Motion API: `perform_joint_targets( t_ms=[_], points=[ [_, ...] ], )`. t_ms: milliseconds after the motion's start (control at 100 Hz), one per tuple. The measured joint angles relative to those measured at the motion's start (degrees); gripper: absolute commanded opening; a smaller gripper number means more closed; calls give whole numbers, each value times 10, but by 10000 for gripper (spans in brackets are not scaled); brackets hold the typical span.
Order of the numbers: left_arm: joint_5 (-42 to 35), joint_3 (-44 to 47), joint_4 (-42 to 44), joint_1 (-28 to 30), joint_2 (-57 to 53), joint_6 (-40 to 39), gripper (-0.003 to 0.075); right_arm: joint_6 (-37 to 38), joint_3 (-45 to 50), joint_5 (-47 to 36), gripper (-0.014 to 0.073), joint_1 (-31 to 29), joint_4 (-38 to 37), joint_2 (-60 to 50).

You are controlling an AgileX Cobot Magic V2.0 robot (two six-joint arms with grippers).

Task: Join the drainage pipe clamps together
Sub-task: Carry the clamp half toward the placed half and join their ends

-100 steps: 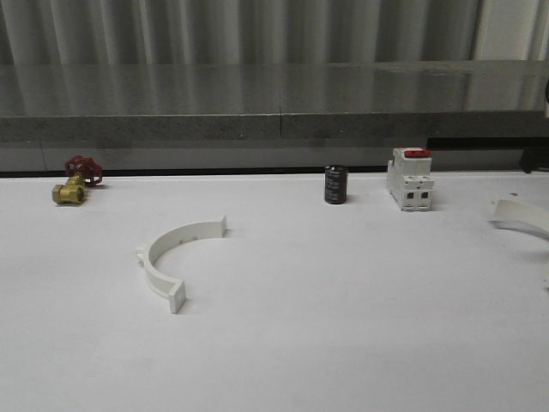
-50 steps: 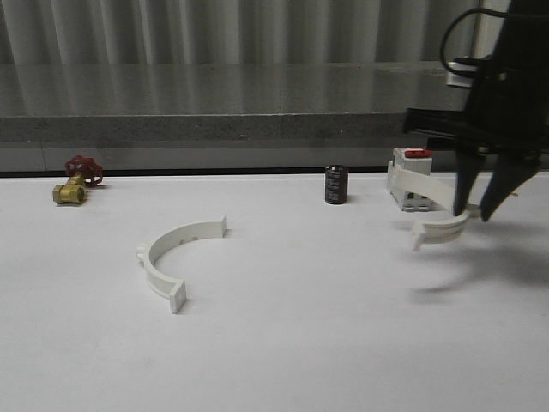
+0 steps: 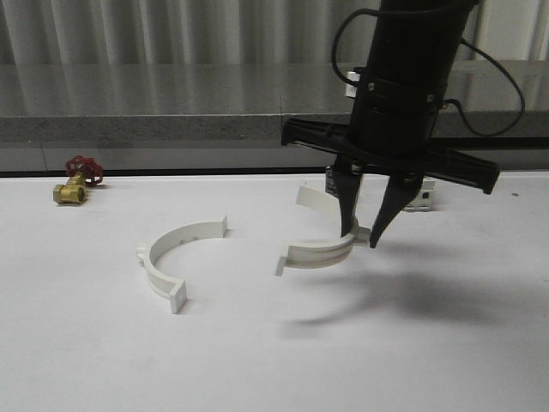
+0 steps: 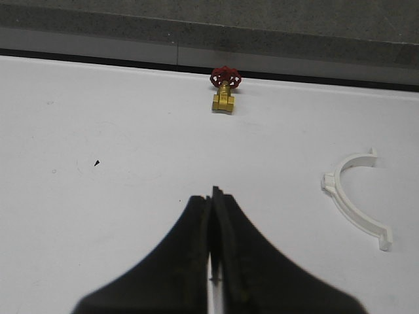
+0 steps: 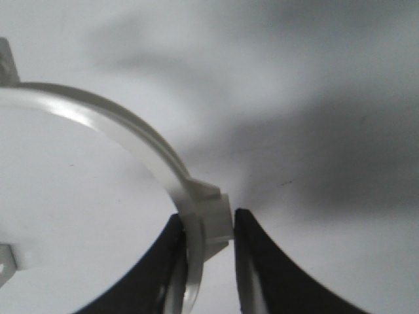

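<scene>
The robot's right gripper needs to release the second clamp on the table [image 3: 239,264] against the open side of the clamp that is lying there.
One white half-ring clamp [image 3: 176,257] lies flat on the white table left of centre, its open side toward the right; the same clamp [image 4: 357,199] shows in the left wrist view. The second clamp [image 3: 317,249] hangs just above the table a little right of it, held at the middle of its arc by my right gripper [image 3: 361,233], which is shut on it. In the right wrist view this held clamp [image 5: 131,134] curves away from the fingers, which pinch its block-shaped lug. My left gripper [image 4: 214,196] is shut with nothing in it, over bare table.
A brass valve with a red handle [image 3: 73,182] sits at the back left. A white block with a red switch [image 3: 420,199] stands at the back right, partly behind the right arm. A grey ledge [image 3: 171,112] runs along the table's far edge.
My right arm came in from the right edge and carried the second clamp leftward toward the table's centre, higher over the table. The clamp on the table has not moved.
</scene>
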Motion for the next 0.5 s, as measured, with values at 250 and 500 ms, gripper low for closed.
perform_joint_targets(
  t_ms=[250,500],
  points=[
    [0,0,0,0,0,0,-21,90,-54,31,8,50,-73,48],
    [0,0,0,0,0,0,-21,101,-138,74,8,86,-95,105]
  ],
)
